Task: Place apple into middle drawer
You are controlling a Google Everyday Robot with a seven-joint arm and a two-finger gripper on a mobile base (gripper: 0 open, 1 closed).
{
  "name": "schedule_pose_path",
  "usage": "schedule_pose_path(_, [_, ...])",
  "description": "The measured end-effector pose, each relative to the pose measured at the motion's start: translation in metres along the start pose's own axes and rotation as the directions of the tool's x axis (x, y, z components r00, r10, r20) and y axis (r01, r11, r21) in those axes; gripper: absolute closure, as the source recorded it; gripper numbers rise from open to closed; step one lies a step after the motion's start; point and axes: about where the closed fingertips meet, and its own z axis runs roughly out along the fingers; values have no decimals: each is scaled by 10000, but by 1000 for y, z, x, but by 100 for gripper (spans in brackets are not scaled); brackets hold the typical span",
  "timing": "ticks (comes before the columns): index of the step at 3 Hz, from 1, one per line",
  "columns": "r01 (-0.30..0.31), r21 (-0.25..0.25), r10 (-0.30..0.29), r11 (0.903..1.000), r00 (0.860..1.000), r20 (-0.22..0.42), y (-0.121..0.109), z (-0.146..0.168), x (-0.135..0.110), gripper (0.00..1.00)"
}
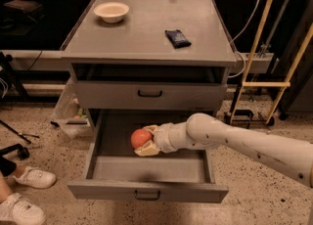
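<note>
I need to let the apple go from my gripper toward the back of the middle drawer's bottom (150, 139), at a point halfway between the two sides of that drawer.
The middle drawer (146, 190) is pulled wide open, its grey front with a dark loop handle nearest the camera. My gripper (143, 141) reaches in from the right, inside the drawer's open space. It is shut on the red-orange apple (140, 138), which sits between the cream fingers (147, 149) well above the drawer's floor, toward the back left. My white arm (234, 141) crosses the drawer's right side.
The drawer above (149, 94) is closed. On the cabinet top (146, 38) stand a cream bowl (111, 11) and a dark blue packet (177, 38). A clear plastic bin (68, 116) lies left of the cabinet. White shoes (24, 190) stand at bottom left. Yellow poles (259, 38) stand at right.
</note>
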Motion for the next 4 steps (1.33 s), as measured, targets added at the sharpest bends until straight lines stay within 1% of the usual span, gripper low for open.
schedule_pose_path(1, [-238,525,260,9983,9988,-418,-6,12,19,100])
schedule_pose_path(2, [-964,1628,1149,9819,9875,-1081,-34,42,66,100])
schedule_pose_path(3, [-1073,2648,1517,9583,9764,-1534,-57,52,101,100])
schedule_pose_path(4, [-990,2857,1476,9532,9770,-1538,-64,51,102,100])
